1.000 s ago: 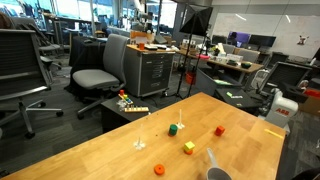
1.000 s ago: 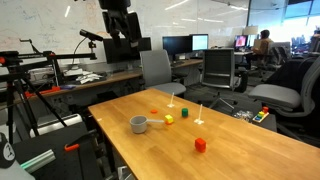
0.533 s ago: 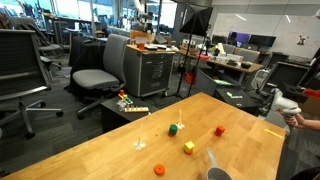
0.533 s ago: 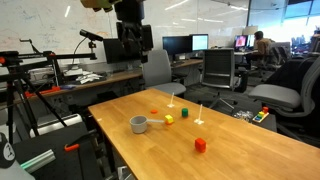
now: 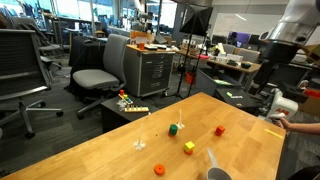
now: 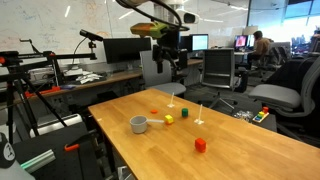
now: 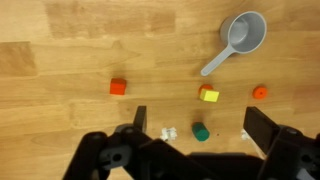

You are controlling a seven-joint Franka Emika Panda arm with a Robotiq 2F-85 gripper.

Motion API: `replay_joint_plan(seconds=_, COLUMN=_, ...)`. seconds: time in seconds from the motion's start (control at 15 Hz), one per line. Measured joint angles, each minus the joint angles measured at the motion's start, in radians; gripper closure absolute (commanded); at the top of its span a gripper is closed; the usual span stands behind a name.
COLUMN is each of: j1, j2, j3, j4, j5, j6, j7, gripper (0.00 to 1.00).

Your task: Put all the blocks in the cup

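The red block to grip is the one farthest from the grey cup. My gripper goes to it next and closes on that block's opposite sides (image 5: 220, 130) (image 7: 118, 87).
In the wrist view the grey cup (image 7: 247, 32) with its handle lies at the top right. The red block (image 7: 118, 87), yellow block (image 7: 208, 94), orange block (image 7: 260, 91) and green block (image 7: 201, 132) sit apart on the wooden table. My gripper (image 7: 200, 125) is open and empty, high above the table, with the green block between its fingers in this view. In an exterior view the gripper (image 6: 172, 58) hangs above the table's far side, over the cup (image 6: 138, 124), yellow (image 6: 169, 119), green (image 6: 185, 112), orange (image 6: 154, 112) and red (image 6: 200, 145) blocks.
A small white object (image 7: 170, 133) lies beside the green block, and another (image 7: 246, 134) lies near the right finger. Office chairs (image 6: 216, 72) and desks stand behind the table. The robot arm (image 5: 290, 25) shows at the upper right in an exterior view.
The arm has moved a short way across and down. It has come into sight at the upper right of one exterior view. The blocks and cup have not moved.
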State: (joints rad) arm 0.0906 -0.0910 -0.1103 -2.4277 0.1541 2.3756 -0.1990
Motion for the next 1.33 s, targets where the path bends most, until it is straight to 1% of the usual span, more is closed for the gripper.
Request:
replay_joint_plan(seconds=0.13, j1=-0.042, j2=0.114, j3=-0.002, j4=0.081, j5=-0.001, j6=0.023, j7=0.010, gripper=0.00)
replay_joint_plan(seconds=0.27, j1=-0.090, j2=0.203, j3=-0.005, j4=0.160, j5=-0.002, j6=0.029, j7=0.020, gripper=0.00)
replay_joint_plan(seconds=0.47, j1=-0.146, j2=0.290, j3=-0.007, j4=0.244, j5=-0.015, j6=0.029, j7=0.032, gripper=0.00)
replay_joint_plan(seconds=0.6, j1=-0.163, j2=0.326, j3=-0.007, j4=0.257, j5=-0.026, j6=0.034, j7=0.037, gripper=0.00)
replay_joint_plan(seconds=0.87, j1=-0.165, j2=0.383, j3=-0.001, j4=0.253, j5=-0.040, j6=0.042, j7=0.071, gripper=0.00)
replay_joint_plan(seconds=1.33, j1=-0.166, j2=0.411, j3=0.000, j4=0.256, j5=-0.047, j6=0.042, j7=0.080, gripper=0.00)
